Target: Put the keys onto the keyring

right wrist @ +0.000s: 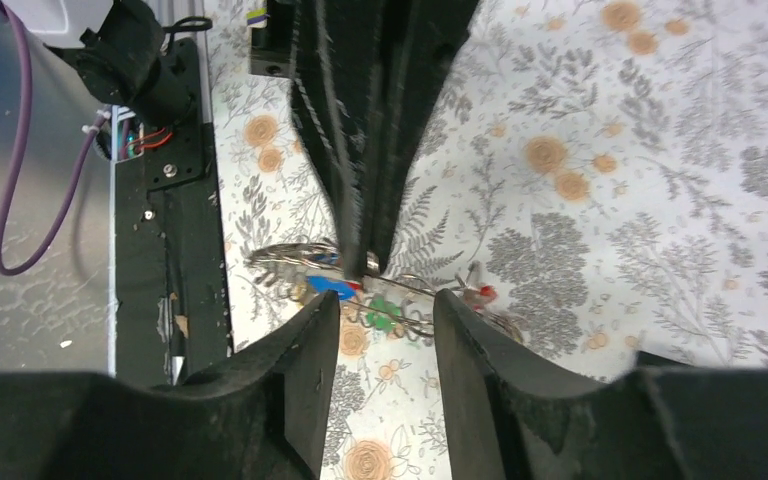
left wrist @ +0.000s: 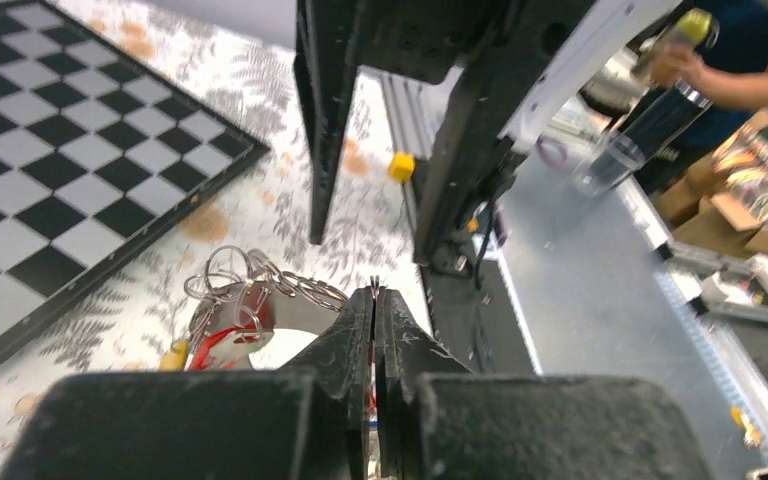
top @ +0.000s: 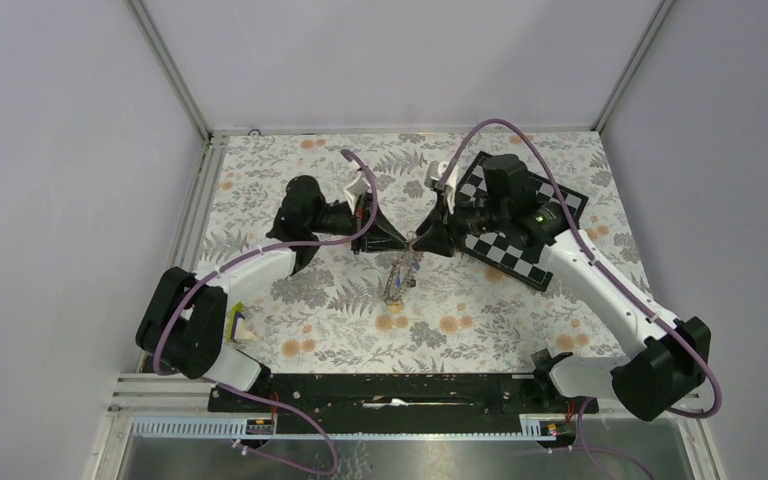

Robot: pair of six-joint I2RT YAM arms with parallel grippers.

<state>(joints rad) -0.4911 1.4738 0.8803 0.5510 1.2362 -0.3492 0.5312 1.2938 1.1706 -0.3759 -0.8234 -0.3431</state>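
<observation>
My right gripper will grab the keyring's top edge [right wrist: 407,287] and help lay the keyring flat, because it hangs upright from my left gripper with its rings dangling.
My left gripper [top: 406,241] is shut on the edge of the grey flat keyring [left wrist: 260,318] and holds it above the table. In the left wrist view a thin sliver of metal pokes out between its fingertips [left wrist: 373,297]. Small wire rings [left wrist: 250,272] and keys with a red head [left wrist: 222,345] and a yellow head [left wrist: 172,355] hang on the keyring. The bunch [top: 398,278] hangs below both grippers. My right gripper [right wrist: 385,310] is open and faces the left one, close to the bunch. Blue [right wrist: 332,287], green [right wrist: 384,307] and red [right wrist: 484,292] key heads show just beyond its fingers [right wrist: 312,340].
A black-and-white chequered board [top: 525,225] lies on the flowered tablecloth at the back right, under my right arm. It also shows in the left wrist view [left wrist: 60,170]. A black rail [top: 390,390] runs along the near table edge.
</observation>
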